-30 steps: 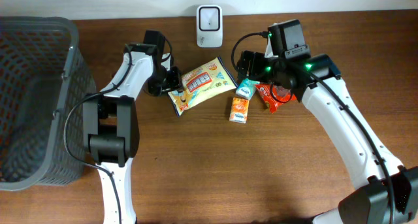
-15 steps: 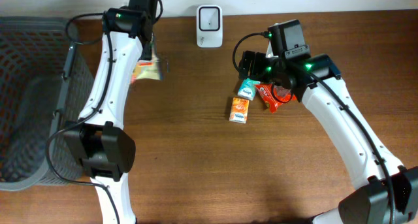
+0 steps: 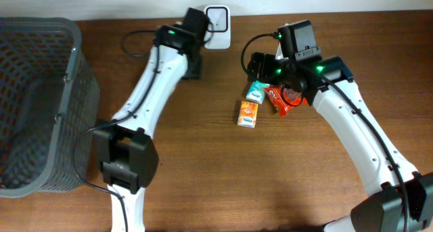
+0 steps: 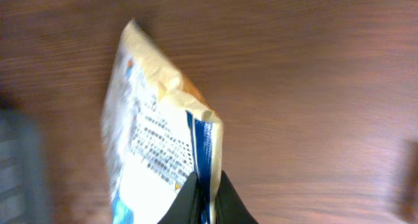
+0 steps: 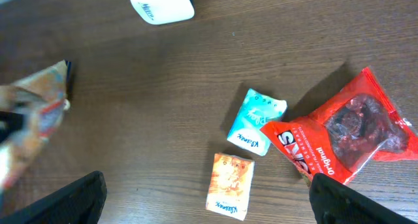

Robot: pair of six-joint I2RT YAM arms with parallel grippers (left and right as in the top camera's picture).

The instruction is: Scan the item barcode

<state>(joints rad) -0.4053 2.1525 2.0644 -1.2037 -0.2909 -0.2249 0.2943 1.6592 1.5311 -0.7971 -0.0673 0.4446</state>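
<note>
I should put the yellow snack bag down flat, since my left gripper has it by its blue sealed edge, and grab its opposite end (image 4: 139, 44) before I scan it.
My left gripper (image 4: 208, 201) is shut on the blue sealed edge of a yellow snack bag (image 4: 150, 132), which hangs above the wood with its printed back towards the camera. From overhead, the left gripper (image 3: 192, 68) sits just left of and below the white scanner (image 3: 216, 19), and the arm hides the bag. The right wrist view catches the bag (image 5: 32, 113) as a blur at the left edge, with the scanner (image 5: 160, 5) at the top. My right gripper (image 5: 212, 198) stands open above the loose packs, holding nothing.
A teal tissue pack (image 3: 255, 92), an orange pack (image 3: 247, 113) and a red snack bag (image 3: 281, 99) lie together under the right arm. A dark mesh basket (image 3: 40, 103) fills the table's left side.
The left gripper closed on the yellow bag, lifted it off the table, swung left towards the basket, then came back right to beside the scanner. The right arm has stayed still.
</note>
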